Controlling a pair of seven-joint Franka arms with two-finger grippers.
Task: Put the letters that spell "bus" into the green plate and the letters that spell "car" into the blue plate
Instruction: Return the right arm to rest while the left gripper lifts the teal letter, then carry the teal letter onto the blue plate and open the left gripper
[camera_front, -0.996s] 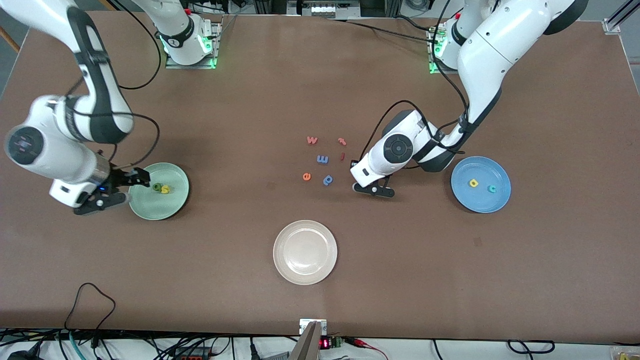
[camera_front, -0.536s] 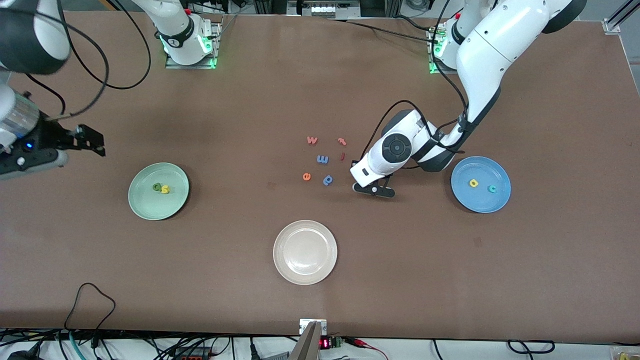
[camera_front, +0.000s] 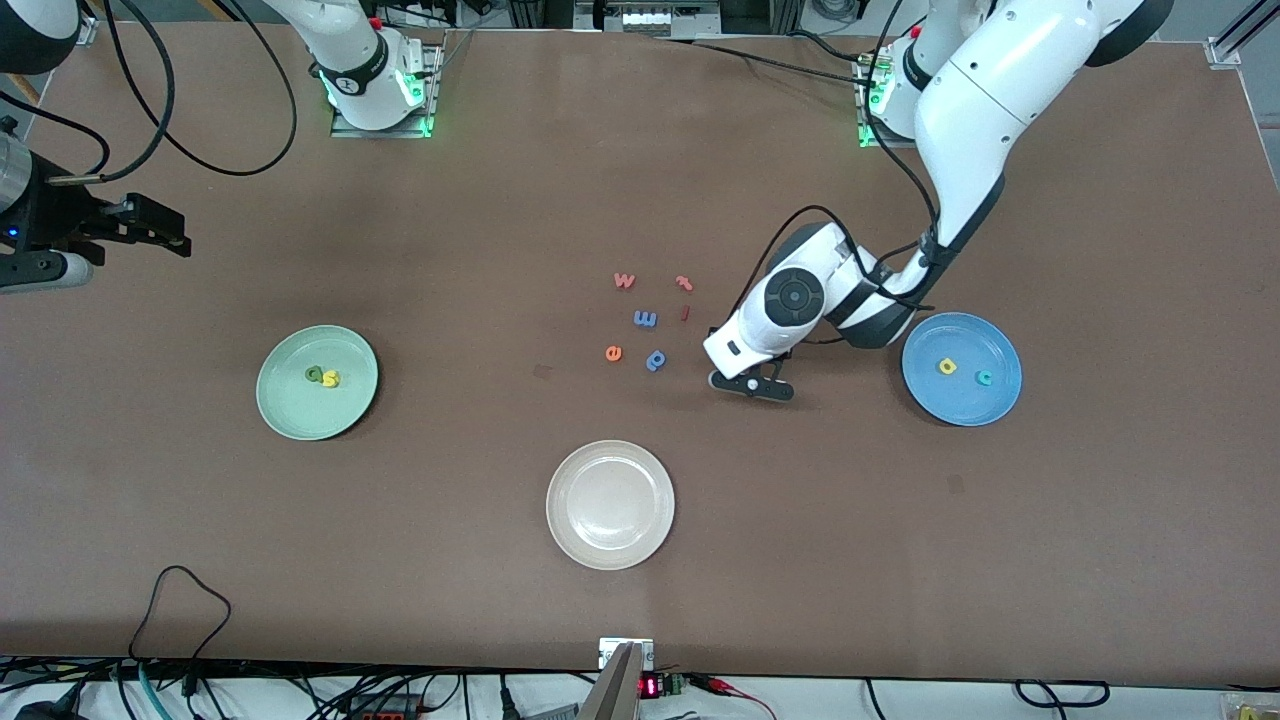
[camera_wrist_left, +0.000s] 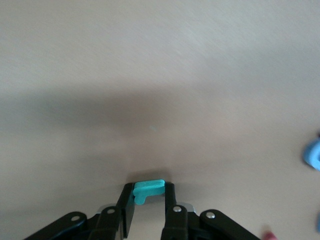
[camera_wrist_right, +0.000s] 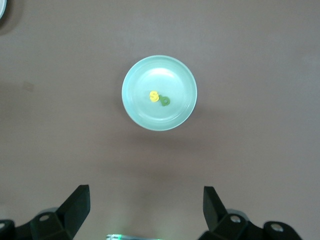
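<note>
The robot's left gripper should put the teal letter r down between the yellow a and the teal c (camera_front: 964, 361) on the blue plate.
My left gripper (camera_wrist_left: 149, 187) is shut on a small teal letter r (camera_wrist_left: 155, 184). It hangs low over the table (camera_front: 750, 385), between the loose letters and the blue plate (camera_front: 960, 402). That plate holds a yellow a (camera_front: 946, 367) and a teal c (camera_front: 985, 377). The green plate (camera_front: 300, 410) carries a dark green b (camera_front: 313, 374) and a yellow s (camera_front: 330, 379). My right gripper (camera_front: 160, 228) is open and empty, raised near the table's edge at the right arm's end. Its wrist view looks down on the green plate (camera_wrist_right: 150, 114), the s (camera_wrist_right: 154, 95) and the b (camera_wrist_right: 165, 101).
Loose letters lie mid-table: a red w (camera_front: 624, 281), a salmon r-like one (camera_front: 684, 283), a red i (camera_front: 685, 313), a blue m (camera_front: 645, 319), an orange e (camera_front: 614, 353) and a blue p (camera_front: 655, 360). An off-white plate (camera_front: 610, 548) sits nearer the front camera.
My right gripper has risen from beside the green plate and drawn back toward the table's edge. My left gripper has closed on the teal r and shifted slightly.
</note>
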